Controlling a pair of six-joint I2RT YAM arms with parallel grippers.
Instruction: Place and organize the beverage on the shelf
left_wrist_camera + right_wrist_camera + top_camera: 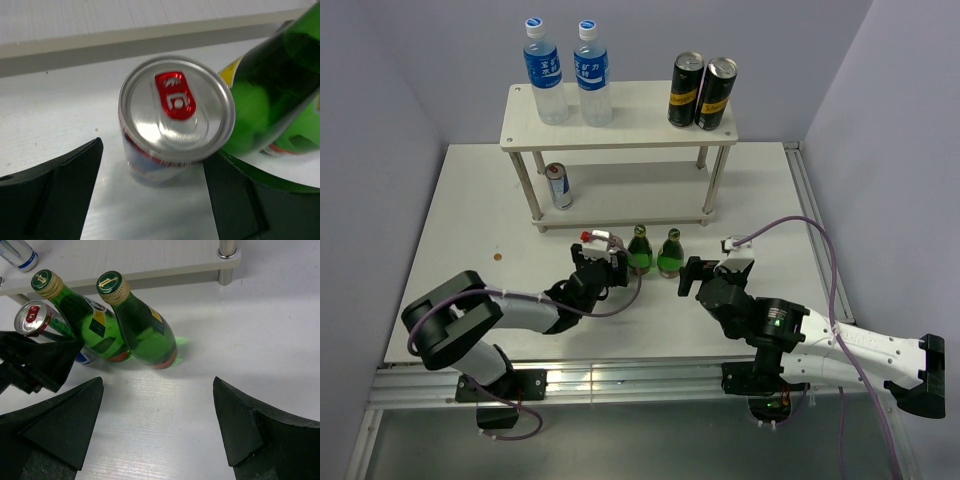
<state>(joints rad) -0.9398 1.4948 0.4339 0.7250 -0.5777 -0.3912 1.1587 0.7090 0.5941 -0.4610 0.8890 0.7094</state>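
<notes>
The fingers of my right gripper will next close on the body of the green glass bottle (670, 260) (151, 337) that is farther away from the red-tab can.
The shelf (620, 128) stands at the back, with two water bottles (567, 72) and two black-and-yellow cans (702, 92) on its top board and a silver can (558, 186) on its lower board. A silver can with a red tab (175, 115) stands on the table in front of it, next to two green glass bottles (655, 252). My left gripper (152, 200) is open, with a finger on each side of that can; the right finger is close to it and the left one is apart. My right gripper (157, 425) is open and empty, just to the right of the green bottles (145, 325).
The shelf's lower board (125, 260) and a front leg (227, 260) lie right behind the bottles. The left green bottle (270, 85) almost touches the red-tab can (32, 320). The left gripper's black body (35, 365) shows in the right wrist view.
</notes>
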